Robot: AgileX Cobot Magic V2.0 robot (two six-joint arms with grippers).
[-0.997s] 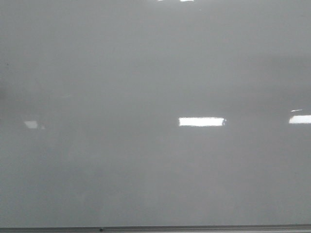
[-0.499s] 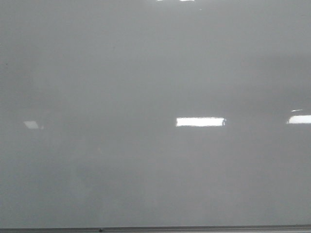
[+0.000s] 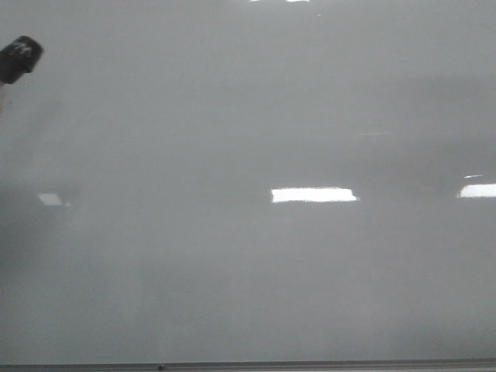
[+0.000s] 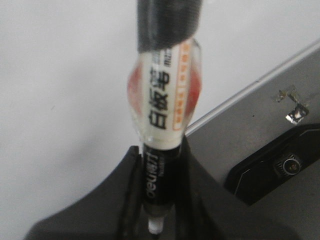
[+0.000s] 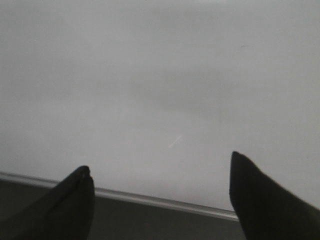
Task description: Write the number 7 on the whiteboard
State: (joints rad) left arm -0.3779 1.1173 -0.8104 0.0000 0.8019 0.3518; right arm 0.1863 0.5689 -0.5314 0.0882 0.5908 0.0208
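The marker's dark end (image 3: 20,58) sticks out from my left gripper, and my right gripper should go there next and close on it.
The whiteboard (image 3: 248,116) is a glossy pale grey board that fills the front view. No number 7 or other marker line shows on it. My left gripper (image 4: 159,146) is shut on a whiteboard marker (image 4: 162,100) with a black barrel and a white and orange label. The marker's dark end (image 3: 18,56) shows at the upper left of the front view. The left wrist view shows the board (image 4: 60,90) behind the marker. My right gripper (image 5: 159,162) is open and empty over the board (image 5: 160,75), near its metal edge strip (image 5: 150,199).
Bright light reflections (image 3: 314,194) lie on the board. Its metal edge strip (image 3: 310,364) runs along the bottom of the front view. In the left wrist view a dark grey surface (image 4: 250,135) with a black fixture (image 4: 285,162) and a metal bracket (image 4: 295,107) lies beyond the board's edge.
The marker's dark end has come into the front view at the upper left. The central light reflection has drifted slightly left.
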